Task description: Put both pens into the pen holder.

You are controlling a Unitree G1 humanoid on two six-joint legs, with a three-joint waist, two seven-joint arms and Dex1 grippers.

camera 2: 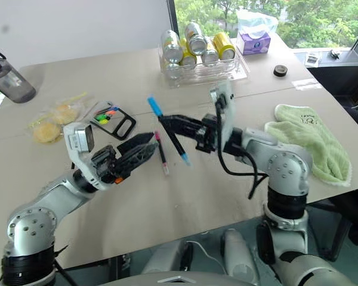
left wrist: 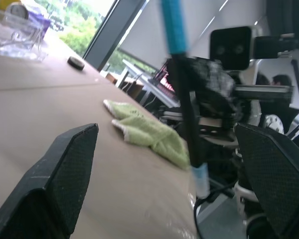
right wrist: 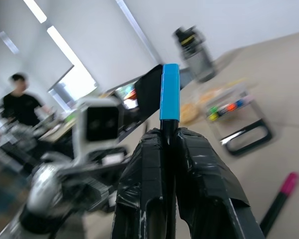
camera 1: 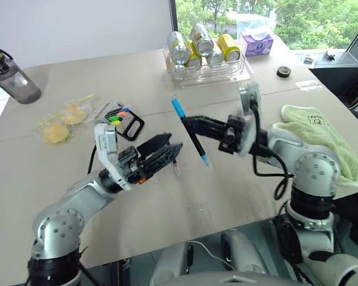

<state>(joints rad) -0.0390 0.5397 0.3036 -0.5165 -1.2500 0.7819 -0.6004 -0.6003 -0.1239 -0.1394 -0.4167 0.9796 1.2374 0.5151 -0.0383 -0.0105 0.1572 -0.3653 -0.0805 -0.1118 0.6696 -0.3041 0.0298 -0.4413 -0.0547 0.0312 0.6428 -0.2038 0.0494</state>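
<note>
Next, my right gripper releases the blue-capped pen only once the fingers of my left gripper (camera 1: 188, 149) have closed on it, above the table.
My right gripper (camera 1: 187, 123) is shut on the blue-capped pen (camera 1: 192, 136) and holds it tilted in the air above the middle of the table; in the right wrist view the blue cap (right wrist: 169, 98) sticks out past the closed fingers. The pink-capped pen (camera 2: 161, 153) lies flat on the table, just below and between the two grippers. To the left of the held pen, my left gripper (camera 2: 154, 142) hovers open and empty, pointing at it. The black pen holder (camera 1: 126, 120), with bright markers in it, lies on the table behind the left gripper.
A clear tray of cans (camera 1: 210, 70) and a purple tissue box (camera 1: 255, 43) stand at the far edge. A green cloth (camera 1: 317, 134) lies at the right, snack bags (camera 1: 62, 122) and a water bottle (camera 1: 15, 77) at the left. A person (right wrist: 19, 99) sits beyond the table.
</note>
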